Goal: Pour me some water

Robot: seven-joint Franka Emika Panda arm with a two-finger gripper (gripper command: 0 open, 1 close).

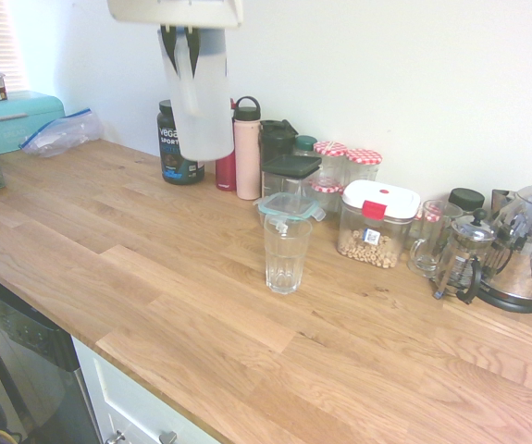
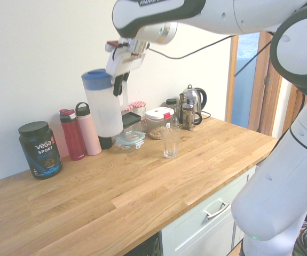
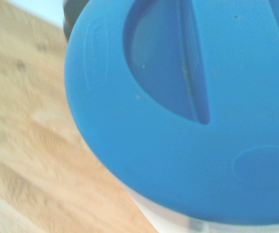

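Next, I let go of the jug on the counter (image 2: 108,183) between the black protein tub and the drinking glass.
The tall frosted-white jug (image 1: 199,102) (image 2: 104,109) with its blue lid (image 2: 96,78) (image 3: 188,107) hangs nearly upright in the air above the wooden counter (image 1: 154,277). My gripper (image 1: 181,51) (image 2: 120,81) is shut on its white handle from above. The water inside cannot be made out through the frosted wall. An empty clear drinking glass (image 1: 286,254) (image 2: 170,142) stands on the counter, below the jug and a little to one side of it. The wrist view is filled by the blue lid, with the counter beyond it.
Along the wall stand a black protein tub (image 1: 175,148) (image 2: 40,149), red and pink bottles (image 2: 81,133), lidded jars (image 1: 349,166), a nut container (image 1: 377,222), a French press (image 1: 460,259) and a steel kettle (image 1: 529,245). A teal-lidded glass box (image 1: 289,205) sits just behind the glass.
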